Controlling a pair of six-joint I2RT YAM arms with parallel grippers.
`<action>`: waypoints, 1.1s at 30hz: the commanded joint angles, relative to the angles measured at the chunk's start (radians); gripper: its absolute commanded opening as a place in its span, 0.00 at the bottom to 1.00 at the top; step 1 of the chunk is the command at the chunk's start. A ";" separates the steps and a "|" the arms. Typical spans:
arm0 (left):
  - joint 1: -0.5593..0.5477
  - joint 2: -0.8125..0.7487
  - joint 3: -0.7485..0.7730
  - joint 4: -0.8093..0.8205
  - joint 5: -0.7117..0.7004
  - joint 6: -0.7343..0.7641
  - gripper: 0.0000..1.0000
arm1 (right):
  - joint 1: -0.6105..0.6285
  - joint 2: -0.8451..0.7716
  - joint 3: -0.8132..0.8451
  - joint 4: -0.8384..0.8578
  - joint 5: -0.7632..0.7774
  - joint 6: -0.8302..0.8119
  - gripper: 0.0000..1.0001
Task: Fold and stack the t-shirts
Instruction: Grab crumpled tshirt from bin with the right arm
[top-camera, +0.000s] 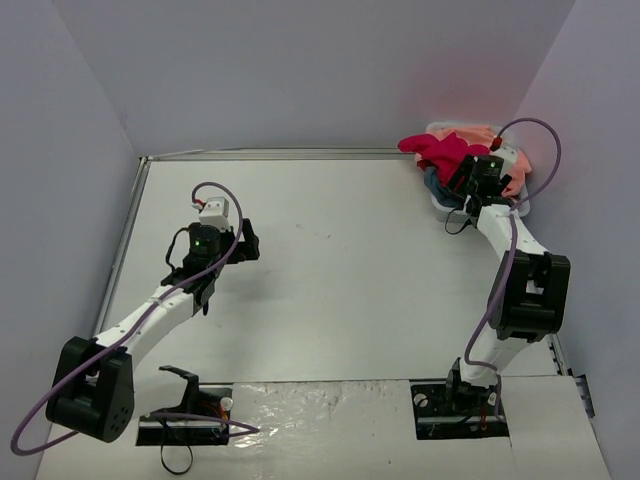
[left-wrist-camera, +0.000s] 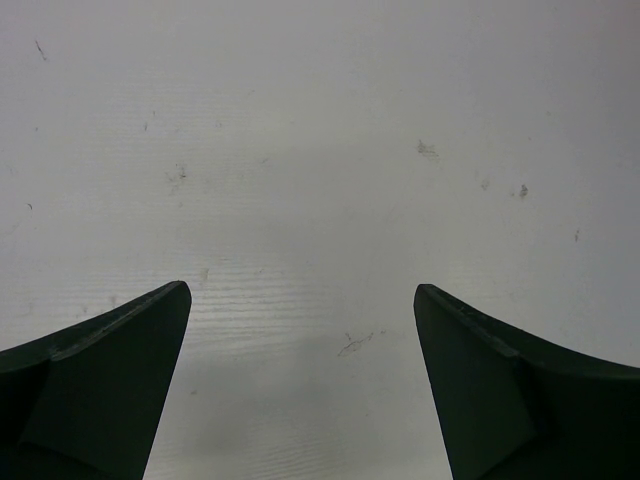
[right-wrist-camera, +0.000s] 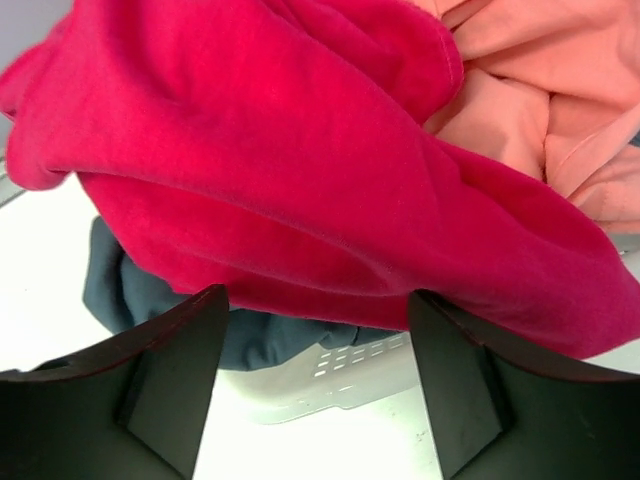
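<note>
The fingers of my right gripper reach only the red t-shirt's near edge over the teal-blue t-shirt, so they should move farther in and pinch the red t-shirt's fold (right-wrist-camera: 310, 262).
A crimson-red t-shirt (top-camera: 440, 152) lies bunched on top of a heap in the white basket (top-camera: 441, 207) at the table's far right corner. A peach-pink t-shirt (top-camera: 512, 166) sits behind it and a teal-blue t-shirt (top-camera: 432, 181) hangs under it. My right gripper (top-camera: 470, 180) is at the basket's near side. In the right wrist view the red t-shirt (right-wrist-camera: 300, 180) drapes just past my right gripper (right-wrist-camera: 315, 295), whose jaws stand apart with no cloth pinched between them. My left gripper (top-camera: 245, 240) hovers open over bare table, and in its wrist view the left gripper (left-wrist-camera: 300, 290) holds nothing.
The basket's slotted rim (right-wrist-camera: 350, 372) shows below the teal-blue t-shirt (right-wrist-camera: 130, 290), with the peach-pink t-shirt (right-wrist-camera: 520, 90) at the upper right. Grey walls close in the white table (top-camera: 330, 260) at the back and sides. A purple cable loops off each arm.
</note>
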 joint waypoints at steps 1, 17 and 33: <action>-0.008 0.003 0.014 0.030 0.004 0.007 0.94 | -0.006 0.015 0.051 -0.006 -0.005 0.006 0.66; -0.008 0.027 0.020 0.031 0.004 0.005 0.94 | -0.007 0.011 0.063 -0.014 -0.013 0.007 0.00; -0.008 0.033 0.018 0.040 0.004 0.004 0.94 | -0.007 0.051 0.131 -0.022 0.030 0.033 0.78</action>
